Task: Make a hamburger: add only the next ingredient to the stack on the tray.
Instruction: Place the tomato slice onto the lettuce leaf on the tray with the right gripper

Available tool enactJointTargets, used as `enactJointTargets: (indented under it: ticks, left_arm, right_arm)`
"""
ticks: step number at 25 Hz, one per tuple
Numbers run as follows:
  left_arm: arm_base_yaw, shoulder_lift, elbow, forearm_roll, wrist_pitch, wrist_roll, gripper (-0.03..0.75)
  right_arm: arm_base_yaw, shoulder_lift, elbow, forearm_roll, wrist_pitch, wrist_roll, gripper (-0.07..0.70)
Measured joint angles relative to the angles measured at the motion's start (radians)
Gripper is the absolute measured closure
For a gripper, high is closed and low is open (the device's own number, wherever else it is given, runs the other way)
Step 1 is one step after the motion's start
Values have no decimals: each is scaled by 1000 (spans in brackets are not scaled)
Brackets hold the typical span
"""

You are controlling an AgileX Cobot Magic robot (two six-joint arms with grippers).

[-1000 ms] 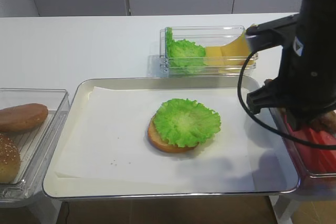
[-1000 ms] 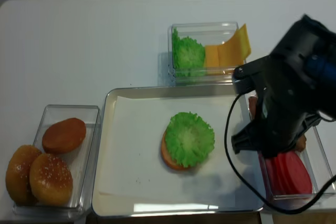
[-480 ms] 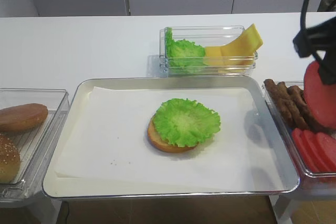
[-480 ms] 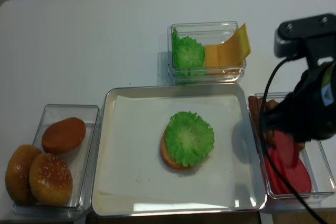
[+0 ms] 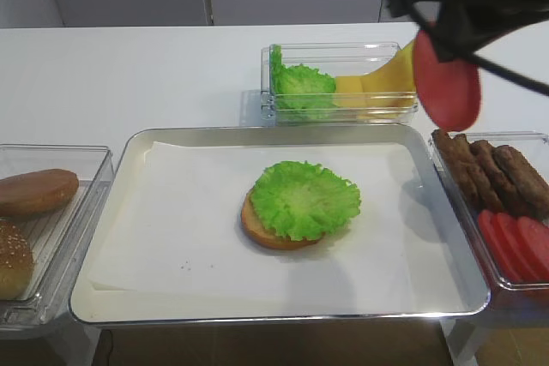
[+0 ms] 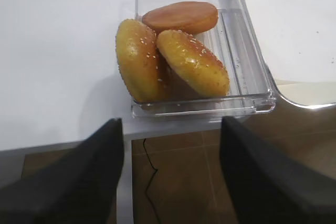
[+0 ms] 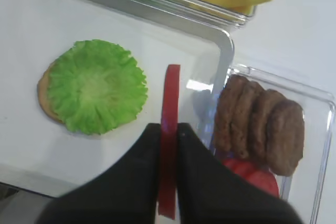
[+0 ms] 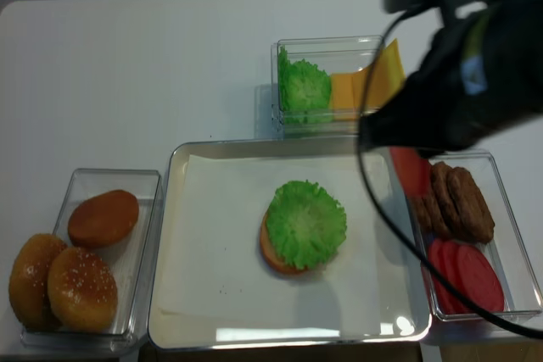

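Next, my right gripper lets go of the red tomato slice on top of the frilly green lettuce leaf (image 8: 300, 236) (image 7: 88, 95).
My right gripper (image 7: 169, 127) is shut on a flat red tomato slice (image 7: 169, 98), seen edge-on between its black fingers. In the high view the slice (image 5: 446, 83) hangs upright in the air, above the tray's far right corner. The stack (image 5: 296, 203), a tan bun bottom under a frilly green lettuce leaf, lies in the middle of the silver tray (image 5: 129, 153) on white paper. In the right wrist view the stack (image 7: 92, 93) is to the left of the slice. My left gripper (image 6: 172, 124) stands open and empty off the table's edge, near the bun bin.
A clear bin of bun halves (image 6: 184, 51) stands left of the tray. A bin with loose lettuce and yellow cheese (image 5: 343, 83) sits behind the tray. Right of the tray, a bin (image 5: 506, 203) holds brown meat patties and more red slices.
My right gripper has risen out of the right-hand bin with the tomato slice and swung up and left, toward the tray's right edge. The stack has not moved.
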Motion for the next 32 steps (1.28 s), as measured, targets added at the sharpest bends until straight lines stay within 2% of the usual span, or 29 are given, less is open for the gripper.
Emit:
enactJointTargets:
  ticks: [7, 15, 25, 32]
  left_arm:
    - [0, 0, 0, 0, 0, 0, 287]
    - [0, 0, 0, 0, 0, 0, 287]
    - [0, 0, 0, 0, 0, 0, 287]
    - [0, 0, 0, 0, 0, 0, 287]
  right_arm:
    - [91, 237, -100, -87, -5, -19, 560]
    - [121, 429, -120, -110, -54, -48, 560]
    - [121, 487, -120, -133, -117, -54, 560]
    - [121, 514, -123, -125, -121, -69, 560]
